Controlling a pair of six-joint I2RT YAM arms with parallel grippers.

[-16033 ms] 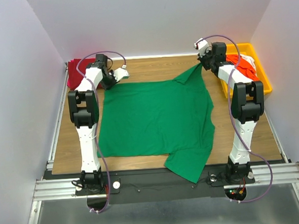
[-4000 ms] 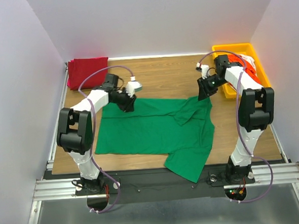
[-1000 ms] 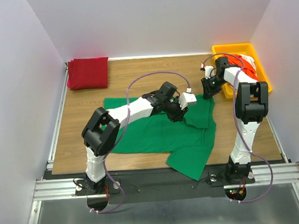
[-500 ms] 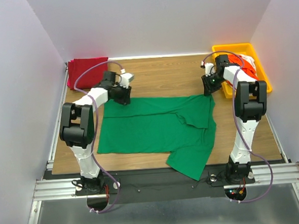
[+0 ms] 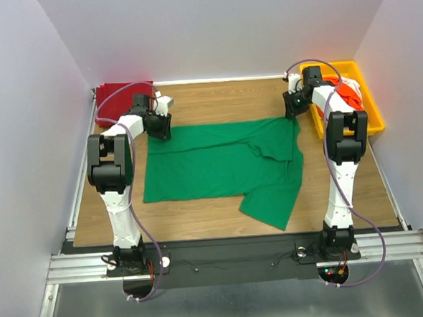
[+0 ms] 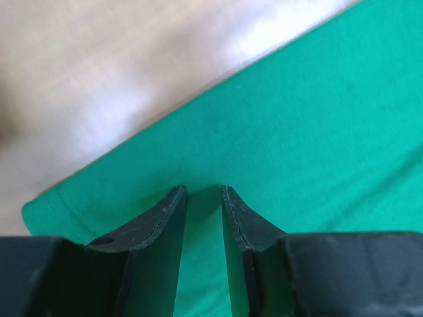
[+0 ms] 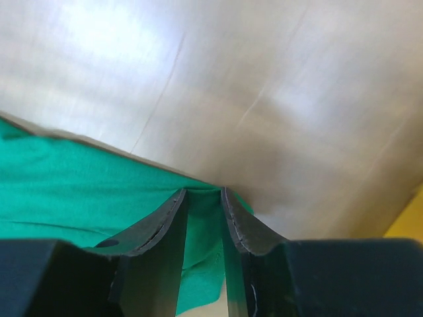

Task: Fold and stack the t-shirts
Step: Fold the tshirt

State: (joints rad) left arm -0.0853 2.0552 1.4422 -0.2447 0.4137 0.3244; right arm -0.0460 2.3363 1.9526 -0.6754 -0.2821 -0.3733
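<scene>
The robot's left gripper needs to next move to the near hem corner point(image 5: 146, 200) of the bright green t-shirt, opposite the spread sleeve, and close there.
The bright green t-shirt point(image 5: 212, 162) lies folded over on the wooden table, a sleeve point(image 5: 272, 205) spread toward the near edge. My left gripper point(image 5: 161, 127) is at its far left corner and my right gripper point(image 5: 292, 112) at its far right corner. In the left wrist view my gripper's fingers are parted over green cloth point(image 6: 317, 132) near its hem. In the right wrist view my gripper's fingers are parted at the corner of the green cloth point(image 7: 53, 185). A folded dark red t-shirt point(image 5: 118, 96) lies at the far left corner. An orange-red t-shirt point(image 5: 347, 93) lies in the tray.
The yellow plastic tray point(image 5: 373, 120) stands at the far right, close beside my right arm. Bare wood point(image 5: 222, 104) lies between the green shirt and the back wall. White walls close in the table on three sides.
Both grippers have moved toward the back wall, pulling the green shirt's far edge with them. The whole shirt has slid away from the near edge and lies flatter.
</scene>
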